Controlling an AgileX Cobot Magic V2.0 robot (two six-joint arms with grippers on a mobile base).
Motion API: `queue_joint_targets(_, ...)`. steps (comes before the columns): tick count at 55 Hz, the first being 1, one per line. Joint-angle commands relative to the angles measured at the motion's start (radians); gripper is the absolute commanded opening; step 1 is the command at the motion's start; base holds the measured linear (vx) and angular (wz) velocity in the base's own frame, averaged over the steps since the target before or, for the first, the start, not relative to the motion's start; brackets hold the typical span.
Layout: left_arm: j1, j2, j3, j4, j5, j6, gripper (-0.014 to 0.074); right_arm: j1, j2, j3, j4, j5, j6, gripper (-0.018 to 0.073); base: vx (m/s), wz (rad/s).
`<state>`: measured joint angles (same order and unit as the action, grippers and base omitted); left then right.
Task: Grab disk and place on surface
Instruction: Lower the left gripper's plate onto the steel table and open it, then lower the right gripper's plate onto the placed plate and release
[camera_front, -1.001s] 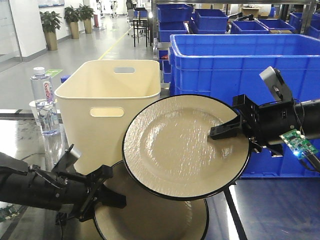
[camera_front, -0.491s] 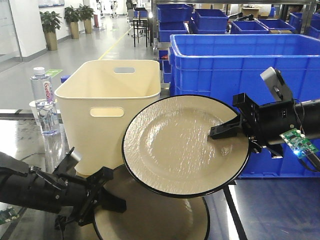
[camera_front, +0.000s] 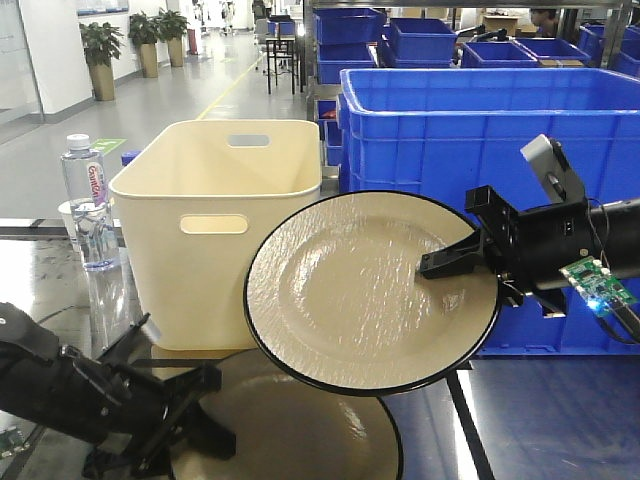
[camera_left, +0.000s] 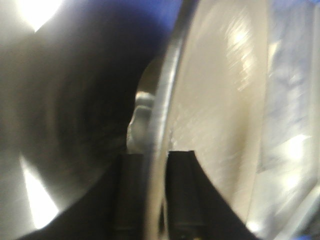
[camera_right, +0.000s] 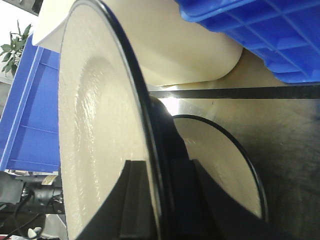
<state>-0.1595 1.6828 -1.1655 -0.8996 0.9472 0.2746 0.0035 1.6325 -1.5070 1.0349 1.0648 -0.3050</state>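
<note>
The raised disk is still in my right gripper. Next, I release it flat on top of the lower disk (camera_front: 282, 421), before the cream plastic bin.
Two beige disks with black rims show. The raised disk (camera_front: 350, 290) stands tilted on edge, its face toward the front camera. My right gripper (camera_front: 440, 265) is shut on its right rim. In the right wrist view that rim (camera_right: 150, 150) runs between the gripper's (camera_right: 161, 185) two fingers. The lower disk (camera_front: 290, 440) lies low over the glossy dark surface (camera_front: 545, 420). My left gripper (camera_front: 200, 410) is shut on its left rim. The blurred left wrist view shows this disk (camera_left: 220, 100) clamped in the gripper. The raised disk partly hides the lower one (camera_right: 215, 155).
A cream plastic bin (camera_front: 225, 215) stands just behind both disks. A large blue crate (camera_front: 470, 130) sits behind the right arm. A water bottle (camera_front: 85, 200) stands at the left. A black tape line (camera_front: 470, 430) crosses the surface.
My left arm has dropped lower and shifted left, carrying the lower disk down and left with it. The right gripper and the raised disk have stayed put.
</note>
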Motion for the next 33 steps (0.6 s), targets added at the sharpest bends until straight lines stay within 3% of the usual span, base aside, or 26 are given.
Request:
queue_joint_targets(1, -0.001, -0.046, -0.029, 0.032, -0.002, -0.001, 0.0424, -0.003, -0.053, -0.039, 0.112, -0.029, -0.002, -0.0008, 0.00, 0.00)
queue_joint_targets(6, 0.001, -0.059, -0.029, 0.074, -0.009, -0.002, 0.0543, -0.003, -0.053, -0.039, 0.097, -0.027, -0.007, -0.0008, 0.00, 0.00)
queue_joint_targets(14, 0.001, -0.122, -0.029, 0.111, -0.049, -0.003, 0.0639, -0.003, -0.053, -0.039, 0.055, -0.022, -0.005, -0.0008, 0.00, 0.00)
queue_joint_targets(25, 0.001, -0.264, -0.029, 0.173, -0.129, -0.002, 0.0638, -0.002, -0.049, -0.037, -0.017, -0.011, 0.045, -0.0008, 0.00, 0.00)
queue_joint_targets(33, 0.001, -0.364, -0.029, 0.220, -0.170, -0.003, 0.0603, 0.013, -0.022, -0.037, -0.018, -0.009, 0.073, -0.0008, 0.00, 0.00)
